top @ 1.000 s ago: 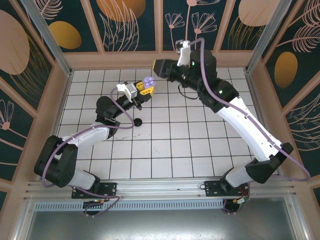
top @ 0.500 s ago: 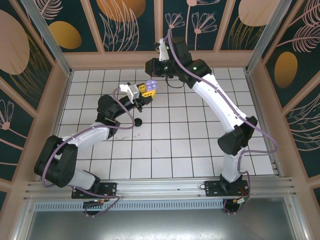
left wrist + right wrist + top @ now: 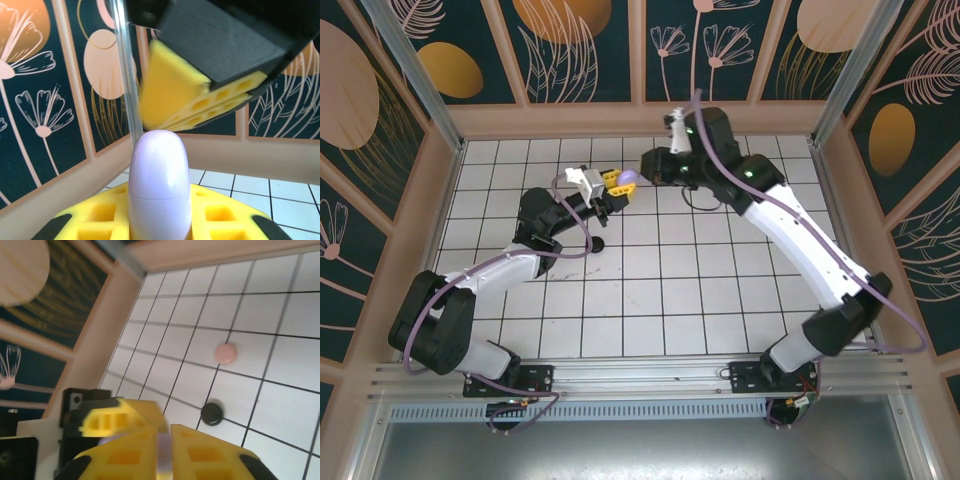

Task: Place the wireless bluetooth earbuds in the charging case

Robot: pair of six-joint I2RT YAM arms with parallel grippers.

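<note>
I will use my left gripper to set the lilac charging case down on the white tiles (image 3: 646, 230) near the black disc, toward my right gripper. The case is still held above the tiled floor.
My left gripper (image 3: 615, 183) is shut on the lilac charging case (image 3: 628, 177) and holds it above the tiled floor. In the left wrist view the charging case (image 3: 160, 185) stands upright between the yellow pads (image 3: 92, 220), with its lid closed along a thin seam. My right gripper (image 3: 647, 165) hovers just beyond it. Its yellow fingers (image 3: 195, 97) show blurred above the case top, apart from it. In the right wrist view its pads (image 3: 220, 455) stand almost together, and a lilac strip shows through the slit. The earbuds are hidden.
A black disc (image 3: 212, 413) and a pink disc (image 3: 225, 353) lie on the white tiles below the grippers; the black disc (image 3: 596, 243) sits near the left forearm. The wooden wall (image 3: 640, 118) runs close behind both grippers.
The right arm came down beside the case, its jaws narrowing. The case top looked lobed and open before; now it is a smooth closed oval.
</note>
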